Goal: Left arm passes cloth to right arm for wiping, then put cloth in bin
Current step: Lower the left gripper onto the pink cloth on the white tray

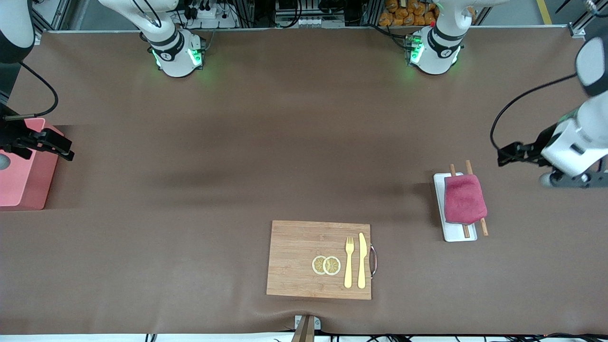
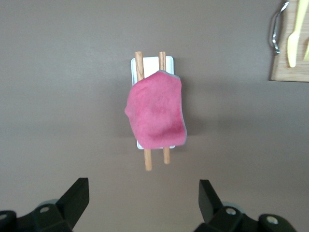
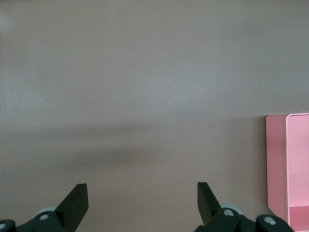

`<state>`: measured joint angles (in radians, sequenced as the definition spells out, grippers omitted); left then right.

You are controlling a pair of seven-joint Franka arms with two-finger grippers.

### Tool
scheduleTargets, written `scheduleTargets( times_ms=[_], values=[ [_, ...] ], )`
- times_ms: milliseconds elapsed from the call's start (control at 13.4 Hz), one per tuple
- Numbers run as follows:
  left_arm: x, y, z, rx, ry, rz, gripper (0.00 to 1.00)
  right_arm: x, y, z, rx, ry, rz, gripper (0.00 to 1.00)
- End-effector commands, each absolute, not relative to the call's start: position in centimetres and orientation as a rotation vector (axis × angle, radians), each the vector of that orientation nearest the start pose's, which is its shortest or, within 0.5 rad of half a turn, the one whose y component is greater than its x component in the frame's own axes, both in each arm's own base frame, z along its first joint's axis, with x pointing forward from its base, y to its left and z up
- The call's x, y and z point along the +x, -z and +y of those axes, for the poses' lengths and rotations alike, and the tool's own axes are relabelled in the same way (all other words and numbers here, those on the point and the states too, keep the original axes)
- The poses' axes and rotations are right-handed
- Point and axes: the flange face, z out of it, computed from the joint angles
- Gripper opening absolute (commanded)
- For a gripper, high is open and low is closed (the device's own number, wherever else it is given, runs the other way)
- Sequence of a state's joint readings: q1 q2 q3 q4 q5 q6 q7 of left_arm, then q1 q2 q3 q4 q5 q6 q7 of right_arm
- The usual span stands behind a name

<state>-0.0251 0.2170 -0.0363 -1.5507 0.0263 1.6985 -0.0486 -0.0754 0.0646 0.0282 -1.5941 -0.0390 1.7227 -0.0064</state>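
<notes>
The middle of the raspberry cloth (image 1: 471, 194) (image 2: 147, 116), a little toward the cloth's side away from the cutting board, is the spot my left gripper will close on.
The raspberry cloth (image 1: 464, 199) lies folded across two wooden sticks on a flat white tray (image 1: 458, 235) near the left arm's end of the table. It also shows in the left wrist view (image 2: 155, 113), with the tray (image 2: 166, 62) under it. My left gripper (image 1: 504, 156) hangs open and empty over the bare table beside the tray; its jaws (image 2: 144, 193) stand wide apart. The salmon-pink bin (image 1: 21, 175) stands at the right arm's end. My right gripper (image 1: 68, 150) is open and empty over the bin's edge, and shows in the right wrist view (image 3: 142, 193) with the bin (image 3: 276, 164).
A wooden cutting board (image 1: 304, 259) lies near the front edge of the table, with two lemon slices (image 1: 326, 265), a yellow fork (image 1: 349, 261) and a knife (image 1: 362, 260) on it. A corner of the board shows in the left wrist view (image 2: 289, 75).
</notes>
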Motion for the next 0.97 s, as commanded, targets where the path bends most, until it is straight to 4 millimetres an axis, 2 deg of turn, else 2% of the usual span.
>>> scheduleTargets(
  times_ms=[0,224,522,671,745,894],
  values=[
    [63.9,-46.6,-3.3,-3.122,-0.132,0.002,1.0,58.4,-58.9,-3.5,-3.179,0.105,0.058,1.0],
    [63.9,-42.9,-3.1,-3.118,-0.178,-0.004,0.97,58.4,-58.9,-3.5,-3.179,0.103,0.058,1.0],
    [64.4,-37.4,-2.7,-3.12,-0.205,-0.017,0.73,58.6,-58.6,-3.5,-3.179,0.096,0.06,1.0],
    [64.8,-35.2,-1.4,-3.119,-0.224,-0.046,0.6,58.6,-58.5,-3.5,-3.179,0.093,0.06,1.0],
    [64.9,-34.2,-1.3,-3.12,-0.234,-0.05,0.56,58.7,-58.4,-3.6,-3.179,0.091,0.063,1.0],
    [65.0,-33.1,-1.0,-3.119,-0.255,-0.059,0.53,58.7,-58.4,-3.6,-3.179,0.091,0.06,1.0]
  ],
)
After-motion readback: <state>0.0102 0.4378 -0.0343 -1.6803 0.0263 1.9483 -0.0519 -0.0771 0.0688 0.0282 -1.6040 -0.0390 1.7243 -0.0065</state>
